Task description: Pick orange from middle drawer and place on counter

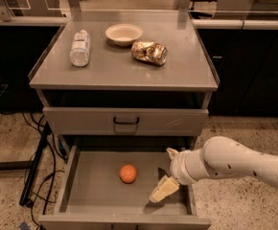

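Note:
Next, the gripper reaches across the open middle drawer and closes around the middle of the orange (128, 174).
The orange (128, 173) lies on the bare floor of the open middle drawer (93, 186), near its centre. My gripper (167, 172) is on the white arm that reaches in from the right, low over the drawer's right side. It is open and empty. One pale finger (162, 189) points down-left toward the orange, a short gap to its right. The counter (124, 68) is the grey top of the cabinet above.
On the counter stand a plastic bottle (80, 48) lying at the left, a white bowl (123, 34) at the back and a shiny foil snack bag (149, 52). A shut drawer front with a black handle (126, 122) is above the open drawer. Cables (40, 169) lie on the floor at the left.

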`<state>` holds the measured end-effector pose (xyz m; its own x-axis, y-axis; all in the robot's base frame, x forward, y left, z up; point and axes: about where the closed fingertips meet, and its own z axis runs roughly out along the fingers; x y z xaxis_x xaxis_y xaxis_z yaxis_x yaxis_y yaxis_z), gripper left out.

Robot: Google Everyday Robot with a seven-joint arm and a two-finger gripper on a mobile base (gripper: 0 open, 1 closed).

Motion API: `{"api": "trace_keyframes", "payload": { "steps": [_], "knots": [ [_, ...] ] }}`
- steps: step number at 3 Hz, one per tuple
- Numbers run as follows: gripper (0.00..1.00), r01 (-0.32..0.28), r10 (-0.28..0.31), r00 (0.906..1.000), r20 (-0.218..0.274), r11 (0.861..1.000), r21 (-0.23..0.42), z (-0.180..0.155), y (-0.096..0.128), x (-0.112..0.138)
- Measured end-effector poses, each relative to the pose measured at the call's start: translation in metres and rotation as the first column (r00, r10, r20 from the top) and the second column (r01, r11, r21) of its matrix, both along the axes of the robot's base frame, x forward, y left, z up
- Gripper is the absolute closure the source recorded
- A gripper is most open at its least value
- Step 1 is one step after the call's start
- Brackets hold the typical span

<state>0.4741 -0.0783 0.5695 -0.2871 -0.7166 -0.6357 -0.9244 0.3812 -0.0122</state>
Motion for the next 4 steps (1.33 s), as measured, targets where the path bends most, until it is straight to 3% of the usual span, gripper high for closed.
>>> {"api": "trace_keyframes", "payload": {
  "steps": [1, 4],
  "knots": [
    [0.0, 0.0, 0.0, 1.0, 0.003, 1.0, -0.004, -0.003, 0.003, 0.0],
    [0.0, 0.032, -0.033, 0.9994, 0.013, 0.998, 0.05, -0.066, 0.041, 0.049]
  ]
}}
